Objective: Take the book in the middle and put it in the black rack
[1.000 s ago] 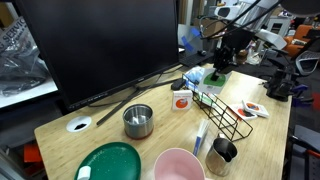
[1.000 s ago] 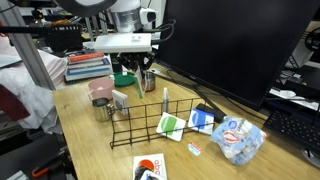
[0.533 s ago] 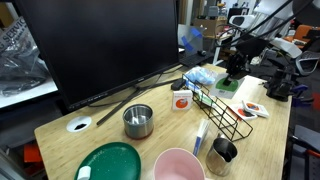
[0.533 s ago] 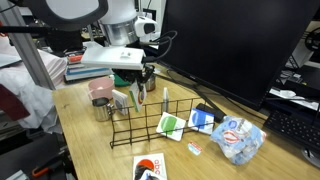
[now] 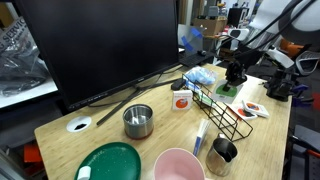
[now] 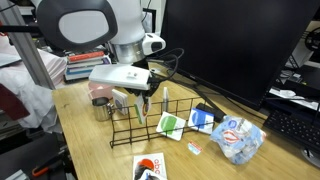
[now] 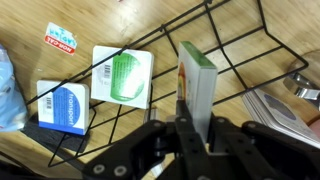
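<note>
The book, now just above the black rack's wires, will be let go of by my gripper so that it is upright between the black rack's wires, next to the green-patched card [image 5: 217, 105] [image 7: 173, 60].
My gripper [image 7: 197, 122] is shut on the book [image 7: 197, 80], a thin white booklet with a green top edge, held upright and edge-on. It hangs just above the wires of the black rack [image 7: 232, 52]. In both exterior views the gripper [image 5: 235, 76] [image 6: 143, 103] is low over one end of the rack [image 5: 224, 112] [image 6: 150, 135]. The book's cover shows at a slant in the wrist view.
A green-patched card [image 7: 122, 75] and a blue-patched card [image 7: 62, 105] sit in the rack, leaning on its wires. A red-marked booklet [image 5: 181, 100], steel pot [image 5: 138, 121], steel cup [image 5: 222, 152], pink bowl [image 5: 178, 165], green plate [image 5: 110, 162] and a large monitor [image 5: 100, 45] are nearby.
The gripper, still holding the book, has moved sideways and down until it is close over the rack.
</note>
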You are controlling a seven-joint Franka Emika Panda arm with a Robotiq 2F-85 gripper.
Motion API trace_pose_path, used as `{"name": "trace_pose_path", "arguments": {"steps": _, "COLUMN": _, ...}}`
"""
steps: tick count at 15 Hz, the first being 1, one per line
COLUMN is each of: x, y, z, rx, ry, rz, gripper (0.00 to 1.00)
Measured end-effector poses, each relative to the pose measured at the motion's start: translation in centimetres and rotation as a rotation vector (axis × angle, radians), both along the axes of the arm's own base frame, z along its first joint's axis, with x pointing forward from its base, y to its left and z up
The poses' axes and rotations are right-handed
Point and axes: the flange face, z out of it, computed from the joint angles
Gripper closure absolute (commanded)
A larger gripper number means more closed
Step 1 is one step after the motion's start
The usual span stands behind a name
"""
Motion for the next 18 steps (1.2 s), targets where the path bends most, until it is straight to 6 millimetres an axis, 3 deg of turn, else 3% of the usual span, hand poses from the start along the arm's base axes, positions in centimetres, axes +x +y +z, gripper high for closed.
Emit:
{"name": "trace_pose_path", "arguments": {"steps": 9, "x": 0.6, "y": -0.5, "z": -2.8, "rx": -0.003, "ry": 0.057, "rz": 0.015, "gripper": 0.96}}
{"name": "trace_pose_path", "arguments": {"steps": 18, "x": 2.3, "y": -0.1, "z": -4.0, "rx": -0.033, "ry": 0.067, "rz": 0.162, "gripper": 0.96}}
